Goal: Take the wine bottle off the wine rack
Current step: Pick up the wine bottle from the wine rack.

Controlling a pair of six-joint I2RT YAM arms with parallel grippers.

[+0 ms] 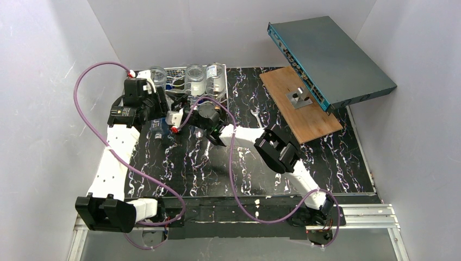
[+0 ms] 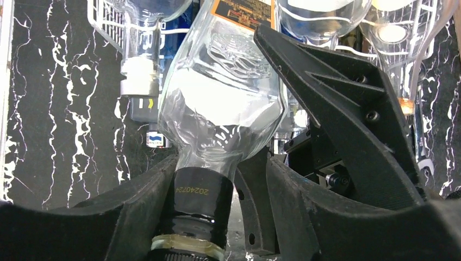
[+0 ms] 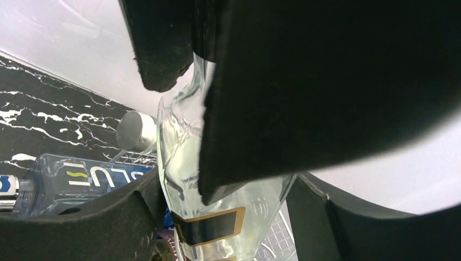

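The wine bottle's neck sits off-centre against one finger of my left gripper. Next, I center that gripper and close it on the black wrap [image 2: 200, 197] before I pull.
The wine bottle [image 2: 217, 98] is clear glass with a black-wrapped neck and a black-and-gold label [image 3: 212, 225]. It sits tilted at the front of the wire wine rack [image 1: 175, 70], neck toward the arms. My left gripper [image 2: 217, 174] is open around the neck. The neck leans on one finger, with a gap to the other. My right gripper [image 3: 225, 185] is shut on the bottle's wide body, and one of its fingers [image 2: 326, 98] shows pressed to the glass. In the top view both grippers [image 1: 157, 106] [image 1: 206, 115] crowd the rack's front and hide the bottle.
Other clear bottles [image 1: 195, 80] lie in the rack behind, necks to the front. A blue bottle [image 3: 81, 176] lies beside the held one. A wooden board [image 1: 310, 117] with a metal bracket [image 1: 297, 98] and a tilted teal box [image 1: 331, 54] occupy the back right. Purple cables [image 1: 234, 179] loop over the black marbled table.
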